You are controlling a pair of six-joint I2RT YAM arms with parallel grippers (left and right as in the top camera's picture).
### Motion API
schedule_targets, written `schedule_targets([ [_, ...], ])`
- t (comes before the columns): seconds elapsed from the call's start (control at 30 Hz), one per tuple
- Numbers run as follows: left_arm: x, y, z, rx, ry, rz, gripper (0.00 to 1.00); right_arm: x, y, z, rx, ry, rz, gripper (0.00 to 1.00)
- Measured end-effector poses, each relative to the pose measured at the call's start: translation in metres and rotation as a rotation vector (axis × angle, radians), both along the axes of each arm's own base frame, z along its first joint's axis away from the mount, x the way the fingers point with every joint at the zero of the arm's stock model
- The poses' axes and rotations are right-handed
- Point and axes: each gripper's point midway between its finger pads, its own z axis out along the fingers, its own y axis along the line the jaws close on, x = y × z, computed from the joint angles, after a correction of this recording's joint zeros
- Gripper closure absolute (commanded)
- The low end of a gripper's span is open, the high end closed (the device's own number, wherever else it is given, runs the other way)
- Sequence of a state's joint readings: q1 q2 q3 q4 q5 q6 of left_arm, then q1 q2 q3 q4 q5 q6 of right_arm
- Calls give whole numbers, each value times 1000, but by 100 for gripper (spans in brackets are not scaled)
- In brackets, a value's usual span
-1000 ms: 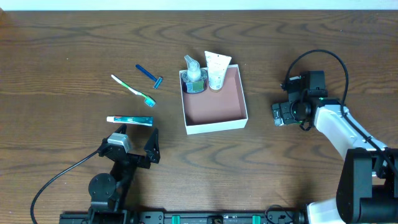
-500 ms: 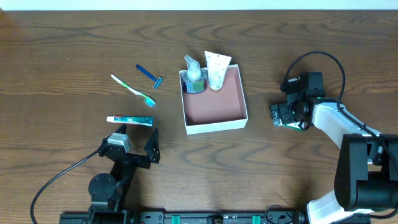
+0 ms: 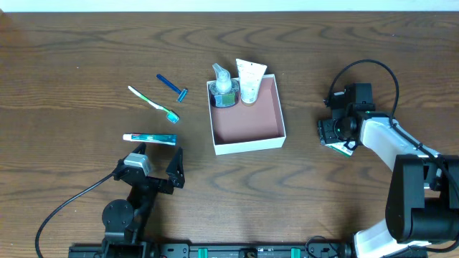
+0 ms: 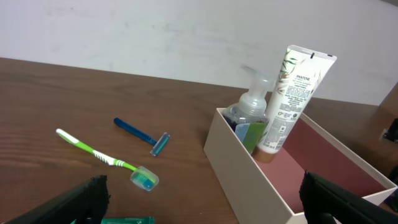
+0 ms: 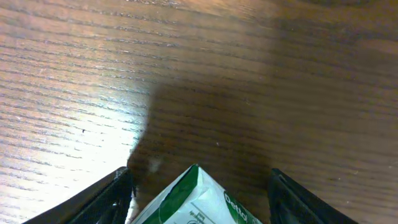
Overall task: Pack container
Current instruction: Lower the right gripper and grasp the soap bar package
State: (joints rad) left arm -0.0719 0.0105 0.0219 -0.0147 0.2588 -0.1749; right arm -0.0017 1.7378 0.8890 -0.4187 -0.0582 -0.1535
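The corner of the Dettol packet points diagonally between my right gripper's fingers. Next, I open them and take the packet squarely by its opposite sides (image 5: pixel 231 206) before I lift it.
The container (image 3: pixel 247 118), a white-walled square box with a pink-brown floor, sits mid-table. A pump bottle (image 3: pixel 224 89) and a white tube (image 3: pixel 250 80) stand side by side along its far wall, toward the left. To its right, my right gripper (image 3: pixel 334 132) is low over a green-and-white Dettol packet (image 3: pixel 344 148). In the right wrist view the packet's corner (image 5: pixel 199 202) lies between the fingers (image 5: pixel 109 196), with a gap showing on each side. My left gripper (image 3: pixel 154 170) stands open and empty near the front edge, facing the container's white wall (image 4: pixel 249 168).
On the wood left of the container lie a blue razor (image 3: pixel 172 87), a green toothbrush (image 3: pixel 153 104) and a teal toothpaste box (image 3: pixel 149 139). The razor (image 4: pixel 142 135) and toothbrush (image 4: pixel 99 155) also show in the left wrist view. A black cable loops behind the right arm.
My right gripper has lowered slightly onto the packet and its jaws have narrowed around it. The left arm has not moved.
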Motion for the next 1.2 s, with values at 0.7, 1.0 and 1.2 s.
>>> schedule_targets([
  [0.7,0,0,0,0,0,0,2,-19,3,1,-14,86,129,1],
  [1.0,0,0,0,0,0,0,2,-40,-1,-1,-65,167,263,13],
  [1.2,0,0,0,0,0,0,2,-46,-3,-2,-73,193,272,34],
])
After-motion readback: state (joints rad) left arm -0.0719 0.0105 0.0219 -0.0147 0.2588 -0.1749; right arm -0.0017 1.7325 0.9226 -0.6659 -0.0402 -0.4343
